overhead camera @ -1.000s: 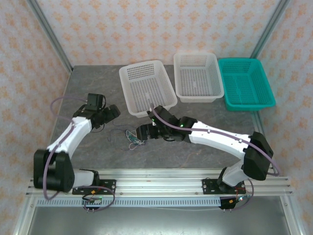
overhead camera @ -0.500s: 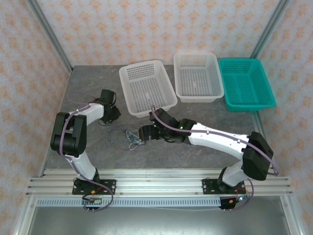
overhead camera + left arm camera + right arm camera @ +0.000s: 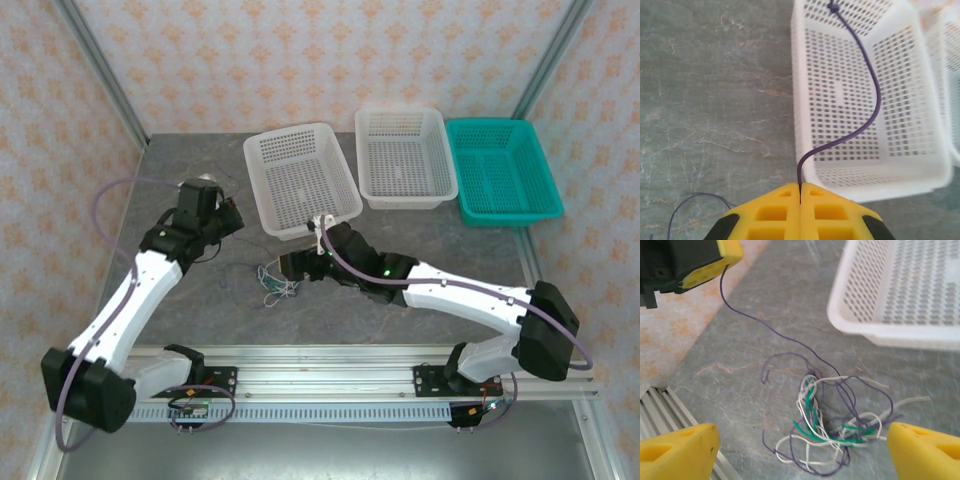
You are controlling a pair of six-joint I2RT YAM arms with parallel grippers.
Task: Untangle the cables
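Note:
The tangle is loose and would follow when my left gripper pulls on the purple cable, so next my right gripper takes hold of the white cables (image 3: 821,435) and pulls them away.
The cables (image 3: 835,425) lie in a tangle on the grey table: dark purple, white and teal-green wires wound together, also seen as the small knot (image 3: 274,282). My left gripper (image 3: 800,189) is shut on the purple cable (image 3: 872,80), which curves up past the white basket (image 3: 840,100). From the left gripper's yellow fingers (image 3: 710,267) that same purple strand (image 3: 747,315) runs down to the tangle. My right gripper (image 3: 800,440) hovers open over the tangle, one finger on each side, touching nothing. From above, the left gripper (image 3: 230,216) is left of the basket and the right gripper (image 3: 288,268) sits by the knot.
Three baskets stand at the back: a white one (image 3: 300,180) close to both grippers, a second white one (image 3: 405,155) and a teal one (image 3: 500,170). The metal rail (image 3: 320,375) runs along the near edge.
My left gripper has shut on the purple cable and its arm has swung into a new posture, the hand a little higher. The right arm has shifted slightly over the tangle.

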